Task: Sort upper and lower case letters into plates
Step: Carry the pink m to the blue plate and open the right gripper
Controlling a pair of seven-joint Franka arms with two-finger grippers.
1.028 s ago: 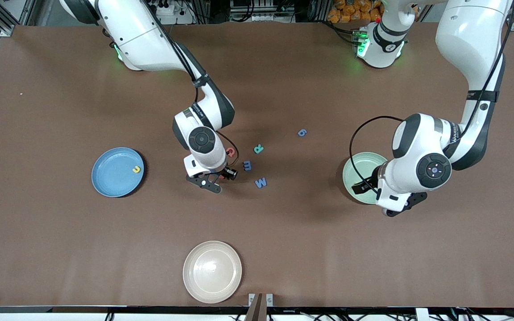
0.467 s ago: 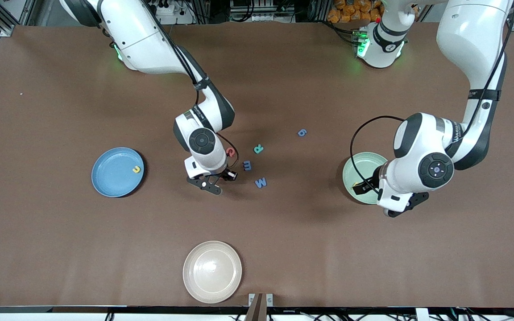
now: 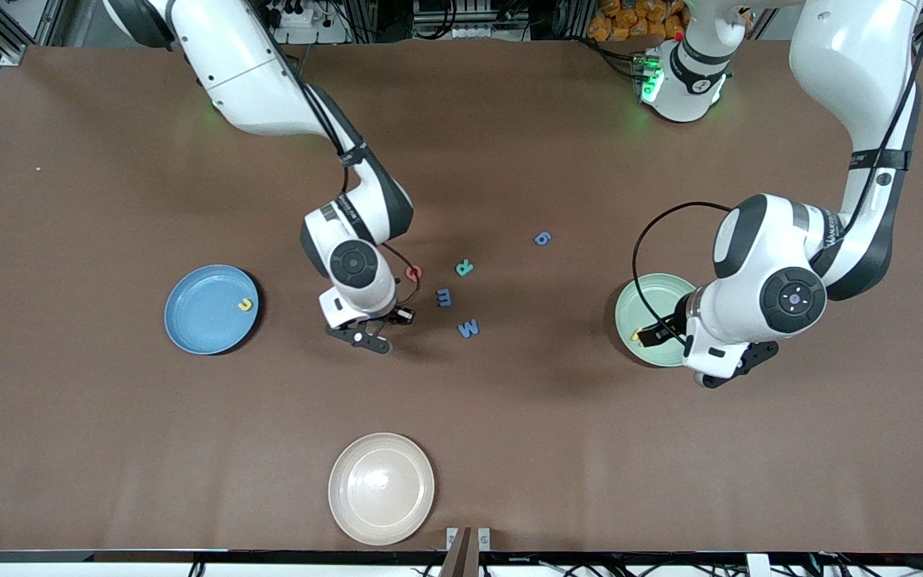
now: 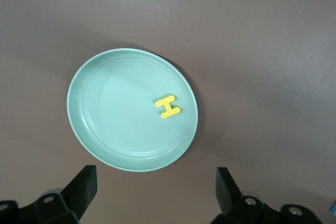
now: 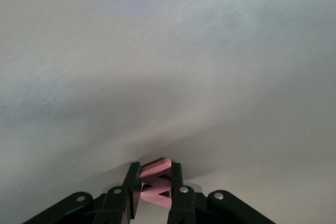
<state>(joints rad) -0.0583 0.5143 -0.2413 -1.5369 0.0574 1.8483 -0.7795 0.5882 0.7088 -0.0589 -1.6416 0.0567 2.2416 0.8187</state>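
Next, I release the pink-red W-shaped letter from my right gripper on the blue plate [image 3: 241, 316], close beside the yellow u.
My right gripper [image 3: 359, 335] [image 5: 155, 168] is shut on a small pink-red W-shaped letter [image 5: 156, 188], just above the table near the loose letters. A red letter [image 3: 413, 273], teal R [image 3: 465, 268], blue m [image 3: 445, 297], blue w [image 3: 469, 328] and blue g [image 3: 542, 238] lie mid-table. The blue plate [image 3: 205, 316] holds a yellow u [image 3: 246, 304]. The pale green plate [image 3: 650, 300] [image 4: 115, 108] holds a yellow H [image 4: 168, 105]. My left gripper [image 4: 156, 192] hangs open over that plate, with nothing between its fingers.
A cream-beige plate [image 3: 381, 489] with nothing on it sits close to the table's edge nearest the front camera. Bare brown tabletop lies between the blue plate and the loose letters.
The right gripper closed on the pink-red letter and shifted a little toward the blue plate. The left gripper rose slightly.
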